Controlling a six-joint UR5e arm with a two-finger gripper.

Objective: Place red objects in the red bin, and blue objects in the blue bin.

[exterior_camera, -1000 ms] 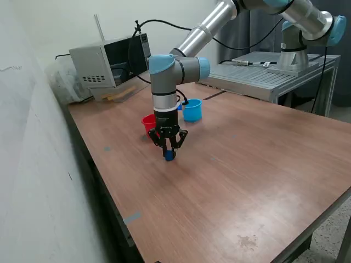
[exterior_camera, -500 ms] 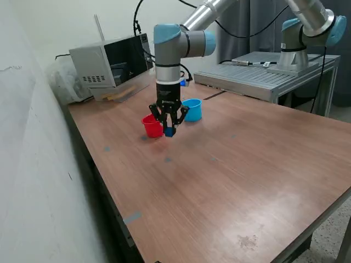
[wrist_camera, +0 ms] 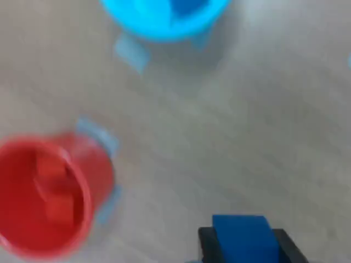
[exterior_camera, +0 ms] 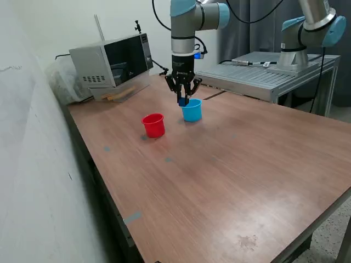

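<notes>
The robot's gripper needs to release the dark blue cube inside the light blue cup (exterior_camera: 192, 111) (wrist_camera: 163, 10), next to the other blue cube.
My gripper (exterior_camera: 183, 101) is shut on a dark blue cube (exterior_camera: 183, 101) and holds it in the air in front of the light blue cup (exterior_camera: 192, 110), not yet over it. In the wrist view the blue cube (wrist_camera: 241, 236) sits between my dark fingers (wrist_camera: 205, 244). The light blue cup (wrist_camera: 164, 19) holds another dark blue cube (wrist_camera: 186, 6). The red cup (exterior_camera: 153, 125) stands on the table (exterior_camera: 230, 175) to the exterior view's left of the blue cup. In the wrist view the red cup (wrist_camera: 46, 197) holds two red cubes (wrist_camera: 55, 186).
A grey microwave-like box (exterior_camera: 109, 60) stands at the back on the exterior view's left. A metal platform (exterior_camera: 269, 71) with my own base (exterior_camera: 293, 52) stands behind the table. A white wall runs along the exterior view's left.
My gripper lifted the blue cube off the table in front of the red cup, rose, and carried it back over to the light blue cup.
</notes>
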